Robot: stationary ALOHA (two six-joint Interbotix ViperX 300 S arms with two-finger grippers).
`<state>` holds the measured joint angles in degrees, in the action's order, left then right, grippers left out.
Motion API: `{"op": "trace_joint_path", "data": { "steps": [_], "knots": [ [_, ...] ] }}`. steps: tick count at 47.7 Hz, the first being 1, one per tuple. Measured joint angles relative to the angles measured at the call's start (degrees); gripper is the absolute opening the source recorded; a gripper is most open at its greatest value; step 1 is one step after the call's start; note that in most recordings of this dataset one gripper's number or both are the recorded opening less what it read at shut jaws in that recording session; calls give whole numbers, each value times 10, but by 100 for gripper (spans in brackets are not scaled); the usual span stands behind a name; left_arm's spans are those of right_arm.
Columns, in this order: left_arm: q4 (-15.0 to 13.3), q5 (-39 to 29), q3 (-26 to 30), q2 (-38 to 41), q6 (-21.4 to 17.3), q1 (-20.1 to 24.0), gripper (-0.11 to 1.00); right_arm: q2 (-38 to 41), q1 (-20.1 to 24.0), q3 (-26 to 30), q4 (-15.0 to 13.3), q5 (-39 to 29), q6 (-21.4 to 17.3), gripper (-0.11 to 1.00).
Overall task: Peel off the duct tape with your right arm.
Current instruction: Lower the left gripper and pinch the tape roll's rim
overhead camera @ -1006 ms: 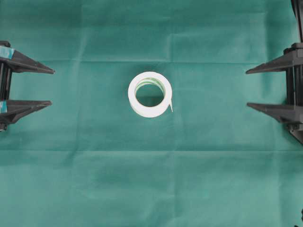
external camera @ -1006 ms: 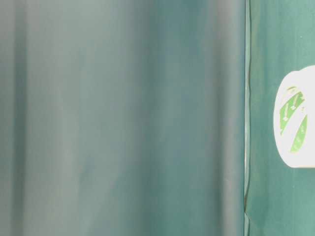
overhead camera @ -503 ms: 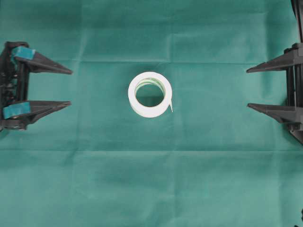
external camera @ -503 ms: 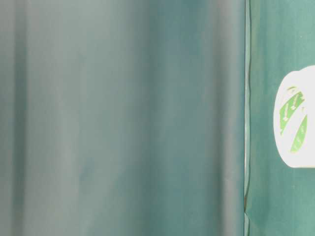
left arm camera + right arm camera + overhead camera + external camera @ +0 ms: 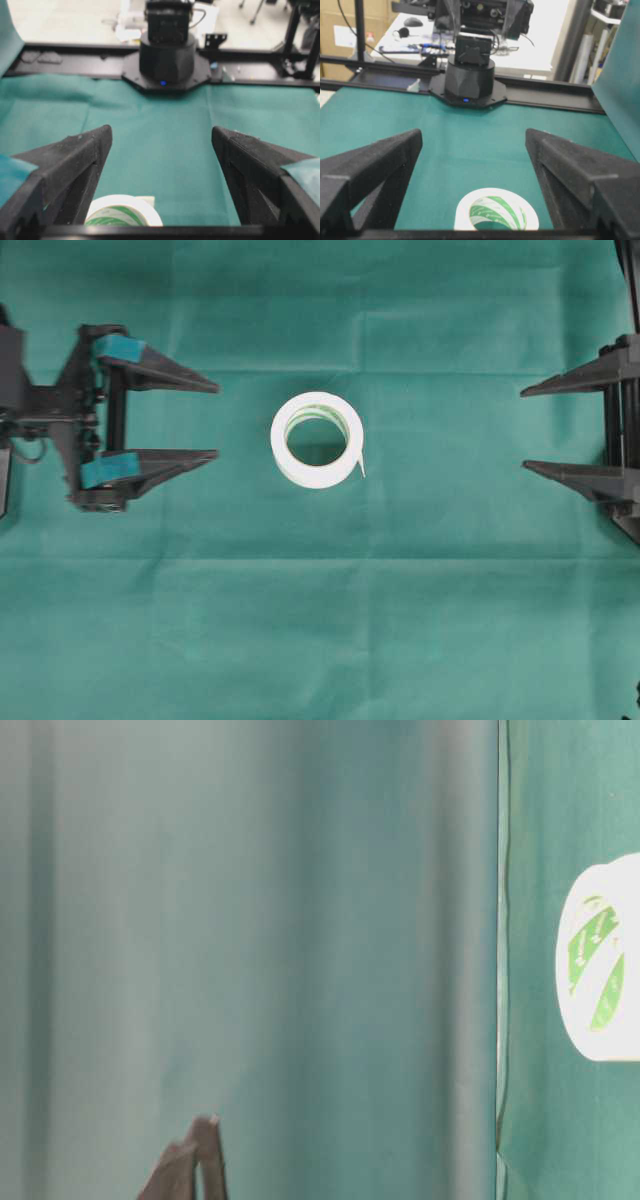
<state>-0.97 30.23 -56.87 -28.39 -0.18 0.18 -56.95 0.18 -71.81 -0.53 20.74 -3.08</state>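
The robot's left gripper needs to next move to the duct tape and close on its lower side (image 5: 308, 477) near the tape's loose end, with one finger inside the tape's hole.
The duct tape (image 5: 316, 440), a white roll with a green-striped core, lies flat mid-table on the green cloth (image 5: 320, 620); its loose strip end (image 5: 361, 468) sticks out at the lower right. It also shows at the right edge of the table-level view (image 5: 603, 958). My left gripper (image 5: 216, 421), teal-marked, is open and empty just left of the roll, fingers pointing at it. In its wrist view the duct tape (image 5: 124, 216) sits low, by the left finger. My right gripper (image 5: 523, 429) stands open at the right edge, well apart from the roll; in its wrist view the duct tape (image 5: 496, 210) shows low between its spread fingers.
Green cloth covers the whole table. A blurred fingertip of the left gripper (image 5: 190, 1165) pokes up at the bottom of the table-level view. The opposite arm's black base (image 5: 167, 62) stands at the far table edge in each wrist view, black base (image 5: 468, 80).
My left gripper has advanced rightward toward the tape roll, staying open. The right arm has stayed in place, and the roll has not moved.
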Motion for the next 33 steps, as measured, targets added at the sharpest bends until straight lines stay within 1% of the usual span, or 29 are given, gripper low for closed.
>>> {"op": "trace_joint_path", "data": {
  "steps": [11,18,23,28,33],
  "knots": [
    [1,-1,57,80,-3,0,95,-1,0,-1,0,2,0,79],
    [0,-3,80,105,-2,1,95,-1,0,-1,0,2,0,79],
    [0,-18,91,111,0,4,95,-1,0,-1,0,2,0,79],
    [0,-64,107,113,0,7,95,-1,0,-1,0,2,0,79],
    [0,-142,135,120,0,8,95,-1,0,-1,0,1,0,79]
  ]
}}
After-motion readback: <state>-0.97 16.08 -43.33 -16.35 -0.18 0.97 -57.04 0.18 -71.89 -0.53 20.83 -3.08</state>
